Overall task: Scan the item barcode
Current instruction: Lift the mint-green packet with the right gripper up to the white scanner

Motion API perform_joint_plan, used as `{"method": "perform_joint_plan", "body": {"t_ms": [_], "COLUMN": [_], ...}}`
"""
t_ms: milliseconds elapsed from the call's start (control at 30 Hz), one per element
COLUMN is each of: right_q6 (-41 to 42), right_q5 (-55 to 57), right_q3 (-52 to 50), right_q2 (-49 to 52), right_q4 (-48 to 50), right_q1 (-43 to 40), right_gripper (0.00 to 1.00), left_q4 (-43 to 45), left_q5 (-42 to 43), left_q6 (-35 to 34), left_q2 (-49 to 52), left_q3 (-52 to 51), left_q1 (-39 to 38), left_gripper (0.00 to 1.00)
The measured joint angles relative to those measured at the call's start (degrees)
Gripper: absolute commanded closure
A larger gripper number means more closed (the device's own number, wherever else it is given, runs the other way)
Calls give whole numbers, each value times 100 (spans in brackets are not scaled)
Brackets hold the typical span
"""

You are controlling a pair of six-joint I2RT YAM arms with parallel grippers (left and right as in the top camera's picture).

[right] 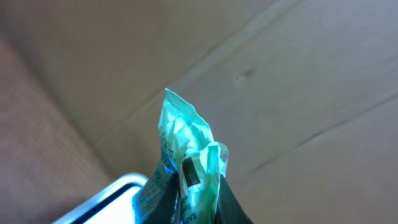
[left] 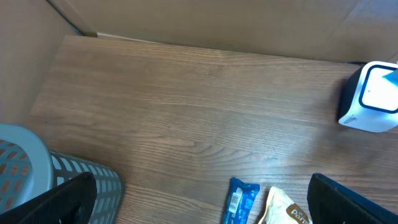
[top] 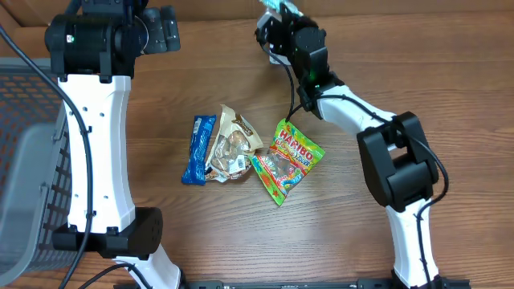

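Next, I release the teal packet with my right gripper on the bare table [top: 417, 129] beneath its arm's black elbow. The packet is raised at the table's far edge now.
My right gripper [top: 279, 18] is raised at the table's far edge, shut on a crumpled teal packet [right: 185, 140] that sticks up from between its fingers. A dark printed patch shows on the packet's fold. Just below and left of the packet in the right wrist view is the white barcode scanner [right: 106, 198]. The same scanner [left: 371, 98] stands at the right of the left wrist view, its window glowing white. My left gripper [left: 200, 185] hangs open high over the table's left side, nothing between its fingers [left: 59, 202].
A blue bar [top: 197, 149], a beige snack packet [top: 231, 144] and a green Haribo bag [top: 287, 160] lie together mid-table. A grey mesh basket [top: 24, 160] stands at the left edge. A cardboard wall runs behind the table.
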Motion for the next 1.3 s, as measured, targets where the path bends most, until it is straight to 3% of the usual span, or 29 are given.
{"method": "perform_joint_plan", "body": {"t_ms": [1300], "right_q6": [-186], "right_q5": [-341], "right_q3": [-2], "right_q2": [116], "right_q4": [603], "right_q1": [-195], "right_gripper": [96], "left_q4": [0], "left_q5": [0], "left_q6": [0], "left_q2": [0], "left_q3": [0], "left_q1": [0], "left_gripper": [0]}}
